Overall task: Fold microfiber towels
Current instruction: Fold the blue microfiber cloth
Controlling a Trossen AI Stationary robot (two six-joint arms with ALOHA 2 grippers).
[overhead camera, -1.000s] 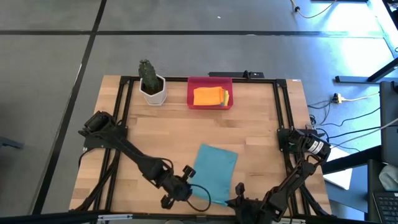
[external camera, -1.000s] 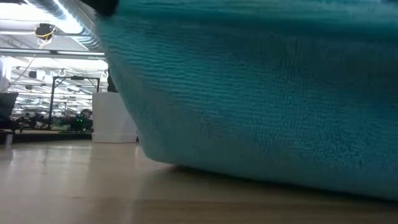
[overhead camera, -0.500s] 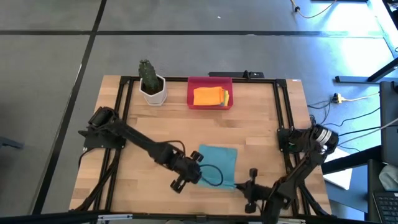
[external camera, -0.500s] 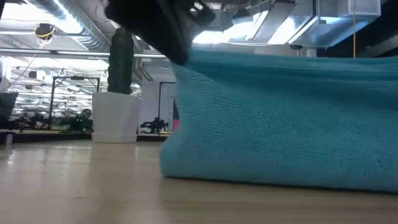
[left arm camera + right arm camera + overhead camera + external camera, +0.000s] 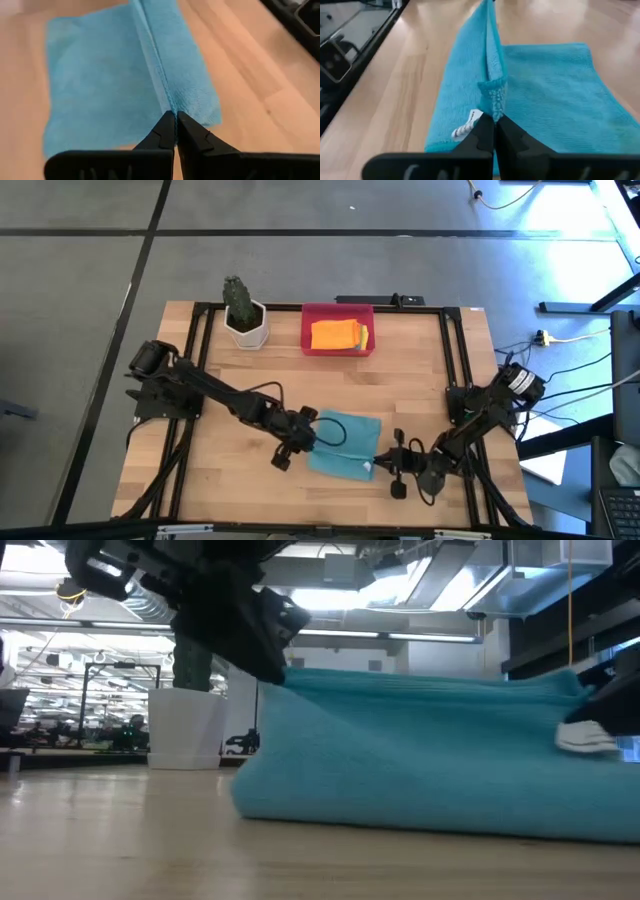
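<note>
My left gripper needs to let go of the towel's lifted edge on top of the towel's lower layer, right by the far corner of the towel.
A teal-blue towel [image 5: 345,445] lies on the wooden table near its front edge, and it also shows in the low view [image 5: 420,765]. Its lifted edge stands up as a ridge between my two grippers. My left gripper [image 5: 310,432] is shut on the ridge's left end. My right gripper [image 5: 380,465] is shut on its right end, beside a white label [image 5: 467,125]. An orange towel [image 5: 330,334] lies folded in the red tray [image 5: 338,311], with yellow and green cloth [image 5: 363,336] beside it. My left gripper pinches the towel's lifted edge at its left corner [image 5: 171,106] between its two fingertips, coming slanting from the table's left. The edge [image 5: 290,675] is held above the table, and the rest of the towel slopes down onto the wood. My right gripper pinches the lifted edge at its right corner [image 5: 494,102] between its two fingertips, coming from the table's right. The cloth bunches in several layers at the tips. The edge runs as a raised ridge [image 5: 487,40] toward the other gripper, and the towel's lower part lies on the table.
A white pot with a cactus [image 5: 244,315] stands at the back left, next to the red tray. A black frame [image 5: 200,340] runs along the table's sides. Bare wood lies between the towel and the tray.
Both grippers have moved from the table's near edge toward its far edge, staying shut on the towel's near edge. That edge has been lifted and carried over the rest of the towel, which stays on the table and now looks shorter from above.
</note>
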